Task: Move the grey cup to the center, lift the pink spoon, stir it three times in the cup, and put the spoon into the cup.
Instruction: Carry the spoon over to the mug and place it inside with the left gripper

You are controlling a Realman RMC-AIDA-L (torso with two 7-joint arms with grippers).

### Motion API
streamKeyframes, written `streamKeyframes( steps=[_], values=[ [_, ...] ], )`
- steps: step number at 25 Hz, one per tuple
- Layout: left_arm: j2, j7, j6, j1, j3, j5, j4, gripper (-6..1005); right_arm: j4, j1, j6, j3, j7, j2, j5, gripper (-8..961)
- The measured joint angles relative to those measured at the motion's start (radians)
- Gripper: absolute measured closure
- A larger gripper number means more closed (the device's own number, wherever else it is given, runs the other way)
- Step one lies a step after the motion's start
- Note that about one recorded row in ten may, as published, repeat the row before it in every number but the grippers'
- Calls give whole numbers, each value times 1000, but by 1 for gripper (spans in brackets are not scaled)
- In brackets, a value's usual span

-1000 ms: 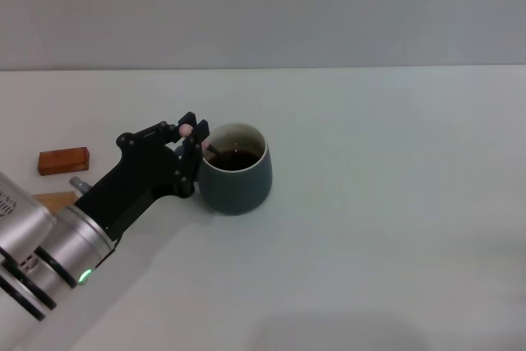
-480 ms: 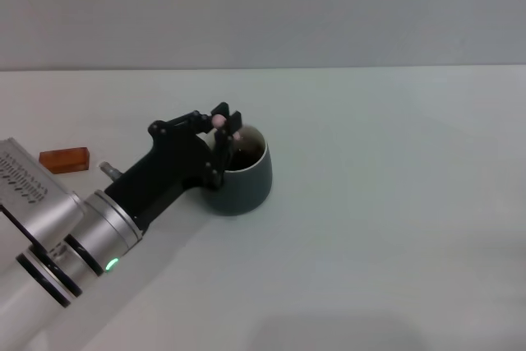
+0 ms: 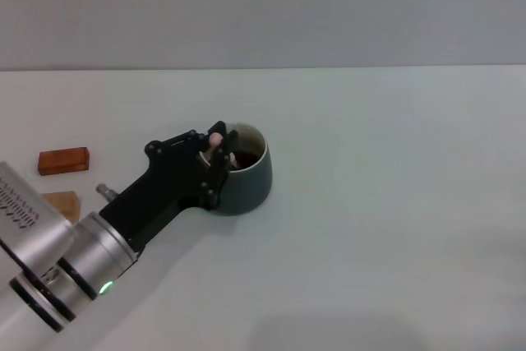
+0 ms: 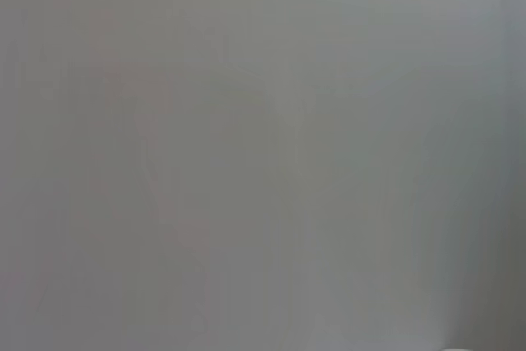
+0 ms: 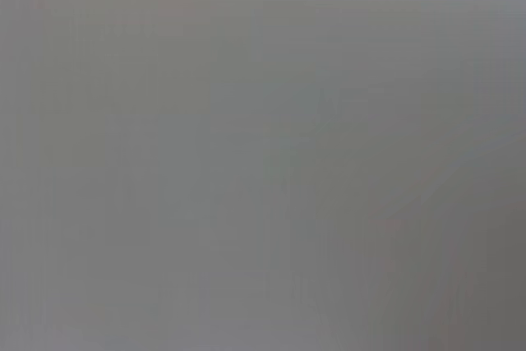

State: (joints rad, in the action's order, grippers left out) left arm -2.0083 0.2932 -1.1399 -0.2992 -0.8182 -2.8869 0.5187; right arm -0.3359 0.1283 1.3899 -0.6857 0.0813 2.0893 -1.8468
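Next, my left gripper lets go of the pink spoon in the dark liquid (image 3: pixel 222 165), up against the near side of the grey cup.
The grey cup (image 3: pixel 246 182) stands on the white table left of centre in the head view, with dark liquid inside. My left gripper (image 3: pixel 218 147) reaches in from the lower left and sits over the cup's near-left rim. It is shut on the pink spoon (image 3: pixel 215 140): the pink handle end shows between the fingers and the rest points down into the cup, mostly hidden. The cup's handle is hidden behind the gripper. The right gripper is out of view. Both wrist views show only flat grey.
A reddish-brown wooden block (image 3: pixel 63 160) lies at the far left. A light tan wooden block (image 3: pixel 59 204) lies just in front of it, partly behind my left arm. The white table (image 3: pixel 386 203) stretches to the right of the cup.
My left gripper swung right over the cup with the spoon, then came back a little to the left and lower. The cup has stayed in place.
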Motion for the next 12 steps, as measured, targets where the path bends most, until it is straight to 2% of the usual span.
streamKeyframes(
  steps=[5,12],
  values=[
    [10,-3,6,8,-24,0,-20,820,0,3,0,0,0,0,-4,953],
    [2,-21,10,-30,-66,0,-59,807,0,3,0,16,0,0,-3,953]
  ],
)
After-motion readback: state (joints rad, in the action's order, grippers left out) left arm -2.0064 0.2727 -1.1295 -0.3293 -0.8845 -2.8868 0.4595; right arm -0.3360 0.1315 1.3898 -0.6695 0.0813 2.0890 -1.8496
